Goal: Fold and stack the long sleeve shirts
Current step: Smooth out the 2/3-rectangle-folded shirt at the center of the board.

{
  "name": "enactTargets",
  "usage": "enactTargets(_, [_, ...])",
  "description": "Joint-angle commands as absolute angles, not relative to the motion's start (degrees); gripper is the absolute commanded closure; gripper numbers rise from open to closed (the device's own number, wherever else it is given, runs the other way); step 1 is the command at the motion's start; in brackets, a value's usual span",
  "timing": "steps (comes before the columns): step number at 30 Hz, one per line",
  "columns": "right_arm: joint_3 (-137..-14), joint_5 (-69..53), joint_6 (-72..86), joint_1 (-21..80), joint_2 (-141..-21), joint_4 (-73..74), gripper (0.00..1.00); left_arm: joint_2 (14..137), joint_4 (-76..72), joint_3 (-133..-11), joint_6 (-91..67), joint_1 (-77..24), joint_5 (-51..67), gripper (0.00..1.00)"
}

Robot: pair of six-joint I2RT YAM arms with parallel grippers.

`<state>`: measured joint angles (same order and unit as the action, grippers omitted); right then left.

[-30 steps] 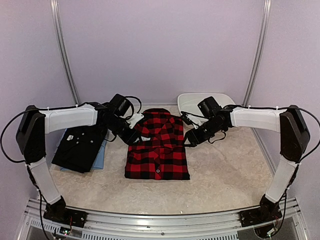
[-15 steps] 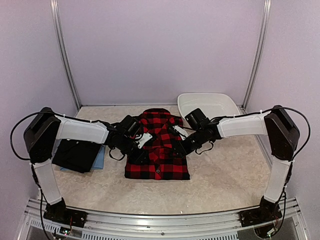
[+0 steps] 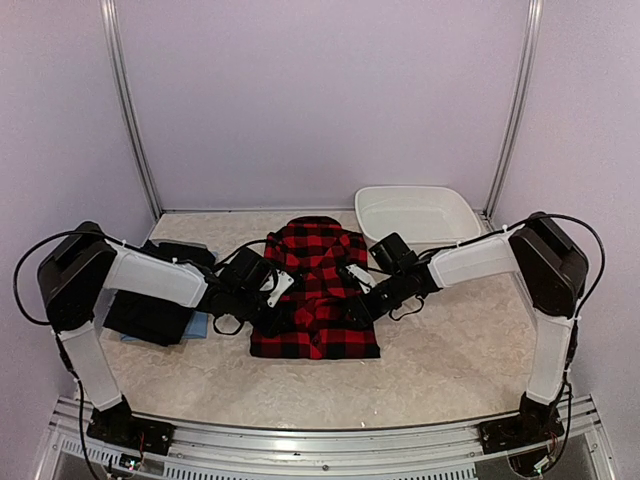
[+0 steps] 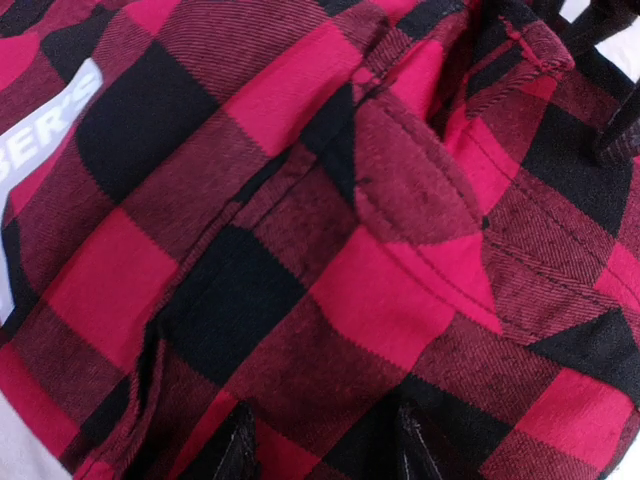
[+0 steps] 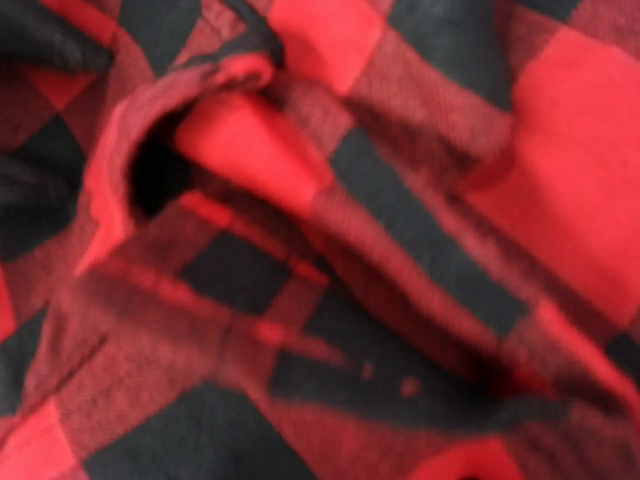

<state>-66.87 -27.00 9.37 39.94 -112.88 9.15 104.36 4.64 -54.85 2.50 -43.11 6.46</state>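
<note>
My left gripper is on the shirt's folded panel, inside the corner of the bunched hem, so it should take that corner (image 4: 147, 375) and pull the hem tight with my right gripper.
The red-and-black checked flannel shirt (image 3: 318, 285) lies folded at the table's centre, collar toward the back. My left gripper (image 3: 285, 308) rests low on its left edge. In the left wrist view the gripper (image 4: 325, 450) has its two dark fingertips (image 4: 240, 452) apart, pressed onto the checked cloth (image 4: 300, 250). My right gripper (image 3: 357, 303) is down on the shirt's right edge. Its wrist view is filled with blurred checked cloth (image 5: 330, 250) and shows two dark fingers at its left edge. A black shirt (image 3: 150, 305) lies at the left on a light blue one (image 3: 198, 325).
A white oval basin (image 3: 415, 213) stands at the back right. The left arm reaches over the black shirt stack. Metal posts stand at both back corners and a rail runs along the near edge.
Both arms have moved toward the front and down, from above the shirt's sides to the front half of its left and right edges. The shirt itself has hardly moved.
</note>
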Motion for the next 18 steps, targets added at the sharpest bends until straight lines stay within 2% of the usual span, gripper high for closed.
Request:
enactTargets(1, [-64.2,-24.0,8.9,39.9,-109.4,8.3,0.46,99.1,3.5,-53.5,1.4,-42.7,0.1,0.55])
enactTargets(5, [-62.8,-23.1,8.6,39.9,-105.9,6.4,0.42,96.7,3.6,-55.2,1.3,-42.4,0.8,0.53])
enactTargets(9, [-62.5,-20.0,8.1,39.7,-102.8,6.8,0.31,94.9,3.6,-55.4,-2.1,-39.8,5.4,0.35])
enactTargets(10, [-62.8,-19.0,8.0,39.6,-102.7,7.4,0.29,94.5,3.7,-55.2,-3.0,-38.6,7.8,0.15])
enactTargets(11, [-63.2,-18.1,8.2,39.3,-102.8,8.1,0.28,93.8,3.7,-55.0,-4.2,-37.5,9.9,0.03])
enactTargets(16, [-66.4,-12.4,12.0,37.3,-105.2,12.1,0.26,93.6,6.3,-55.4,-9.0,-32.2,17.7,0.01])
enactTargets(18, [-67.4,-11.3,12.8,36.8,-106.5,12.7,0.27,94.5,6.9,-55.6,-9.4,-32.0,19.0,0.04])
